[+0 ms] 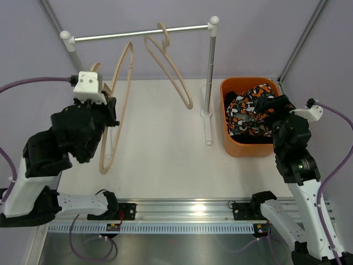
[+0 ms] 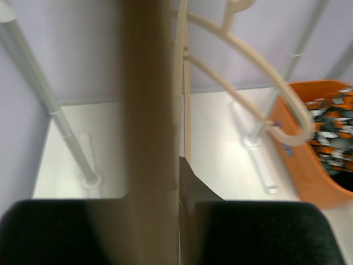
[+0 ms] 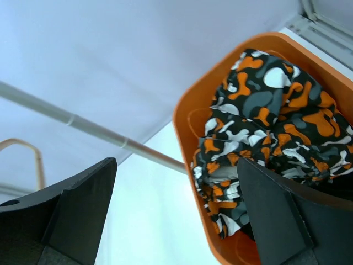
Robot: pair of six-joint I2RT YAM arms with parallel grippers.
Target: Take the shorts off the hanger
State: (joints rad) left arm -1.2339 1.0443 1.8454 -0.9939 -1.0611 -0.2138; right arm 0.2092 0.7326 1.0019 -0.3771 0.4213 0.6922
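The wooden hanger in my left gripper will be let go on the rack rod [image 1: 122, 35] next to the other hanger.
The patterned shorts [image 1: 249, 110], orange, black, grey and white, lie crumpled in an orange bin [image 1: 230, 144]; they also show in the right wrist view [image 3: 259, 127]. A dark strip [image 1: 255, 139] under them may be the black shorts; I cannot tell. Both wooden hangers are bare. One hanger [image 1: 168, 63] hangs on the rack rod. My left gripper [image 1: 113, 113] is shut on the other hanger [image 1: 122, 77], which fills the left wrist view as a blurred bar [image 2: 149, 110] between the fingers [image 2: 193, 185]. My right gripper [image 1: 271, 106] hovers open and empty over the bin, its midpoint [image 3: 176, 221] at the bin's rim.
A metal clothes rack stands at the back, with its rod [image 1: 140, 34] on top and its right post [image 1: 209, 72] just left of the bin. The post's foot [image 1: 208, 130] lies on the white table. Purple cables loop at both sides.
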